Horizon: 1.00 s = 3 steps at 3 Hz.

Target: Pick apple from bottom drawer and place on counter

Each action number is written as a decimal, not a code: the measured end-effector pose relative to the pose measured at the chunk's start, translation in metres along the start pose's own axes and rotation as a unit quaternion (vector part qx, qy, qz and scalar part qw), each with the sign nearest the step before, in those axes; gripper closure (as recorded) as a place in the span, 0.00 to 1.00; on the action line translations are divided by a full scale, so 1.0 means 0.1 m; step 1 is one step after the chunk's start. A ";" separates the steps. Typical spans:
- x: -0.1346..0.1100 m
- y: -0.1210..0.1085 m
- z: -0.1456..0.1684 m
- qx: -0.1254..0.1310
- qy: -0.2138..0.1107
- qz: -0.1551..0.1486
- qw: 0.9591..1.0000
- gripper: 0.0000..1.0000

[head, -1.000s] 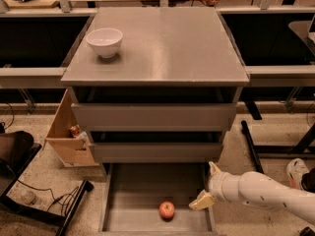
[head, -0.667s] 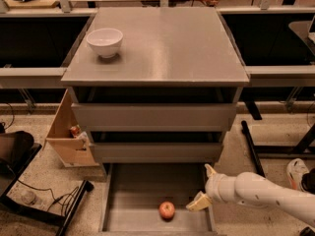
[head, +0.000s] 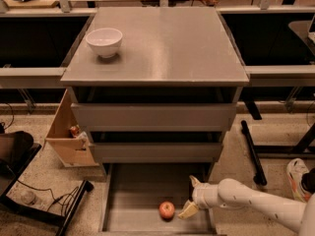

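My gripper needs to reach down inside the open bottom drawer and close on the apple's side (head: 170, 210) that is nearest the white arm.
The small red apple (head: 167, 210) lies on the floor of the pulled-out bottom drawer (head: 130, 200), near its front middle. My gripper (head: 191, 195) reaches in from the right on a white arm and sits just right of the apple, not touching it. Its tan fingers (head: 188, 210) are spread apart, one pointing up and one down toward the apple. The gripper is open and empty. The counter (head: 167, 43) is the flat grey top of the cabinet above, with two shut grey drawers below it.
A white bowl (head: 104, 42) stands on the counter's left side. A wooden box (head: 66, 139) with small items sits on the floor left of the cabinet. Cables and a dark frame (head: 44, 200) lie at lower left. A black bar (head: 252, 151) and a shoe (head: 299, 173) are at right.
The gripper has moved a little to the left and down, closer to the apple. The apple has not moved.
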<state>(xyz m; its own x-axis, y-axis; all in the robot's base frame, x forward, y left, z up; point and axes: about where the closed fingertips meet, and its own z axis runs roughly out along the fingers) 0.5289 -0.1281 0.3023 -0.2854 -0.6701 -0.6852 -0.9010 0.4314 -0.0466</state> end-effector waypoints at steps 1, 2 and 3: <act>0.25 0.00 0.55 -0.026 -0.006 -0.017 0.999 0.00; 0.44 0.00 0.99 -0.040 -0.006 -0.033 0.999 0.00; 0.58 0.00 1.31 -0.050 -0.011 -0.043 0.998 0.00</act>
<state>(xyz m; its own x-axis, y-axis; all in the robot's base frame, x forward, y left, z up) 0.5549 -0.0881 0.1674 -0.2002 -0.6882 -0.6974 -0.9501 0.3102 -0.0333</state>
